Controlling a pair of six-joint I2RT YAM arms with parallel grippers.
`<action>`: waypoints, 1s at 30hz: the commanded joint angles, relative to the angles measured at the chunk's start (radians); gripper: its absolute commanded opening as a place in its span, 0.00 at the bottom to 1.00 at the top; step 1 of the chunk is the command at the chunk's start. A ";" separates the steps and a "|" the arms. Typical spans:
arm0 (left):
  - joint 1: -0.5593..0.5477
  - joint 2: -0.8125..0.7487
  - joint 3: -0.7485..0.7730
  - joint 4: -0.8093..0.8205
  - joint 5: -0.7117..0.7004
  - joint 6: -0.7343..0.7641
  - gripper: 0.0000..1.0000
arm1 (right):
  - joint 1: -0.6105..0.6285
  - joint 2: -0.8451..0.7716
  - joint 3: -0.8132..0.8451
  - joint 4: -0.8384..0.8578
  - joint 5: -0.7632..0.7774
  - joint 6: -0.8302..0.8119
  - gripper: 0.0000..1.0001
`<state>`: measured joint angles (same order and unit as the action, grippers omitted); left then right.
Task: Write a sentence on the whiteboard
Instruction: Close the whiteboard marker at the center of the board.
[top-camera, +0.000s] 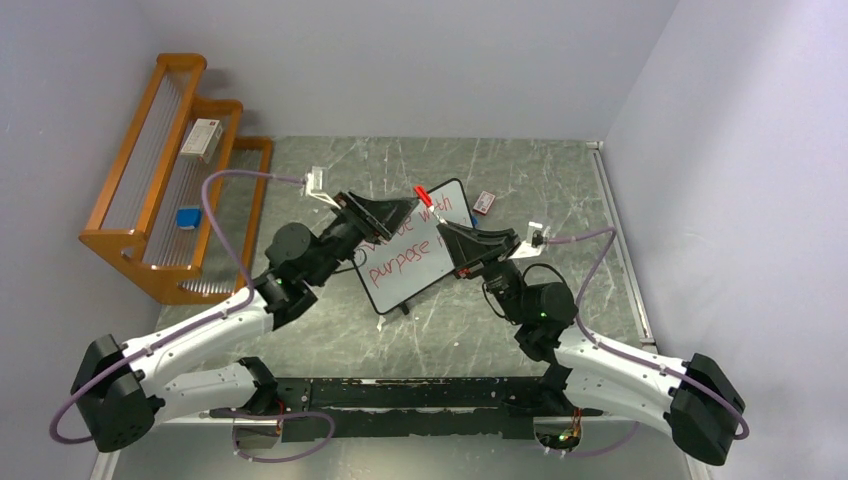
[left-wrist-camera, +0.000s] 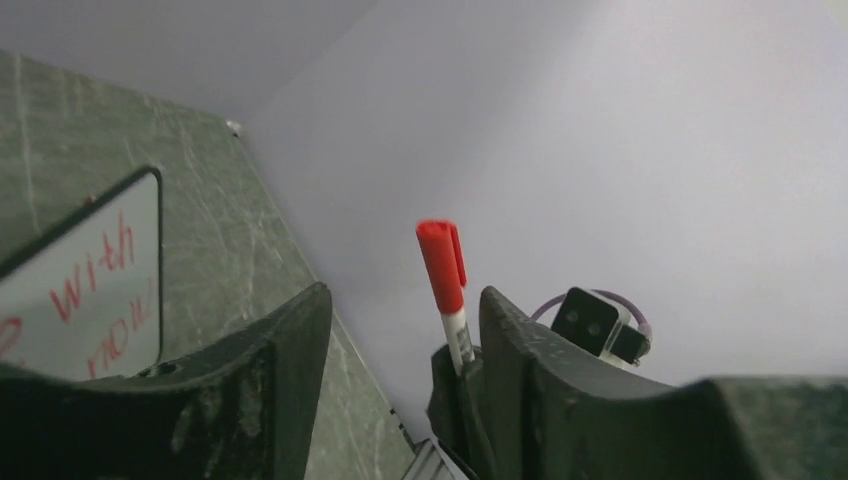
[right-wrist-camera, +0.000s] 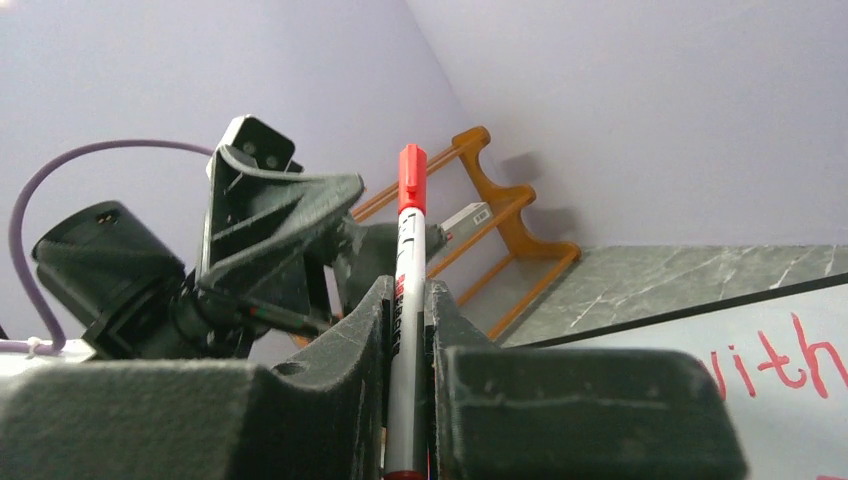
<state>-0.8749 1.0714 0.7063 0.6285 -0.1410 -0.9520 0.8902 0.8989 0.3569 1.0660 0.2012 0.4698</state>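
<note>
The marker's red cap slants close to one finger of my left gripper. I should line that gripper up with the marker and then grip the cap's end (top-camera: 419, 189).
The whiteboard (top-camera: 415, 275) lies tilted on the marbled table between the two arms, with red handwriting on it; its edge also shows in the wrist views (left-wrist-camera: 90, 290) (right-wrist-camera: 700, 340). My right gripper (top-camera: 443, 232) (right-wrist-camera: 408, 288) is shut on a white marker (right-wrist-camera: 410, 230) with a red cap, held slanting above the board's far end, its cap towards my left gripper. My left gripper (top-camera: 408, 208) (left-wrist-camera: 405, 295) faces it with its jaws apart. The marker's red cap (left-wrist-camera: 442, 265) (top-camera: 424, 196) stands in the gap, close to the right-hand finger, and I cannot tell whether it touches it.
An orange wooden rack (top-camera: 170, 200) stands against the left wall, holding a small box (top-camera: 203, 138) and a blue item (top-camera: 188, 216). A small red-and-white box (top-camera: 484, 202) lies just beyond the board's far right corner. Walls close in behind and on the right.
</note>
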 joint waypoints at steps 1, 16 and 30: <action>0.077 -0.049 0.086 -0.110 0.175 0.138 0.63 | 0.000 -0.040 0.007 -0.011 0.000 0.024 0.00; 0.183 0.092 0.162 0.057 0.541 0.022 0.59 | 0.000 -0.061 0.013 -0.026 -0.088 0.098 0.00; 0.183 0.114 0.081 0.232 0.594 -0.098 0.05 | 0.000 -0.024 0.029 0.021 -0.085 0.122 0.00</action>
<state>-0.6971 1.1793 0.8257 0.7540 0.3885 -1.0153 0.8917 0.8581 0.3588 1.0550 0.0906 0.5842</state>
